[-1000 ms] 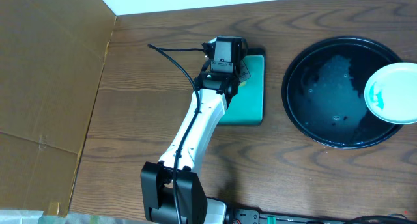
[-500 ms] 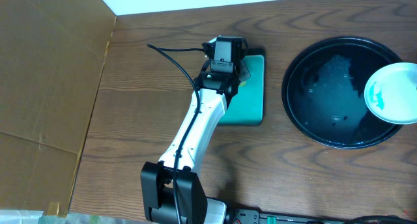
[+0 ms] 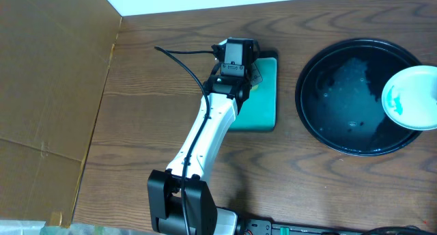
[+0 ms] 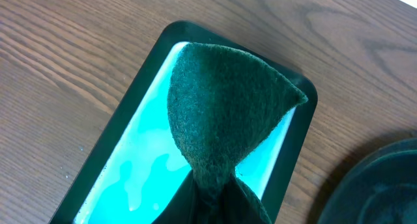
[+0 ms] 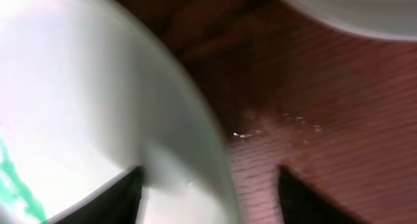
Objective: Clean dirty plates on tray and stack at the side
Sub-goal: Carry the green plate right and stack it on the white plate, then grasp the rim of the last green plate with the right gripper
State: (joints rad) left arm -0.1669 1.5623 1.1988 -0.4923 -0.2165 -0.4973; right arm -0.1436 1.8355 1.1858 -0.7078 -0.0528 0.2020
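The smeared white plate hangs over the edge of the black tray, so the robot's right gripper will set it inside and pinch the plate's rim (image 5: 220, 162) before the left gripper wipes.
The black tray (image 3: 341, 91) lies at the right, wet inside. A white plate (image 3: 410, 98) with teal smears sits over its right rim, partly cut off by the frame edge. In the right wrist view this plate (image 5: 78, 107) fills the left side. My right gripper (image 5: 215, 198) is open, its fingers apart on either side of the plate's rim. A second white plate (image 5: 352, 2) shows at the top edge. My left gripper (image 3: 235, 57) is shut on a dark green sponge (image 4: 225, 113) and holds it above the small teal tray (image 4: 143, 178).
The small teal tray (image 3: 263, 91) stands mid-table under the left arm. A brown cardboard sheet (image 3: 48, 91) covers the left side. The left arm's base (image 3: 181, 201) is at the front edge, with a cable (image 3: 181, 54) looping behind the gripper.
The plate at the right edge has not moved. The left arm and the sponge have not moved.
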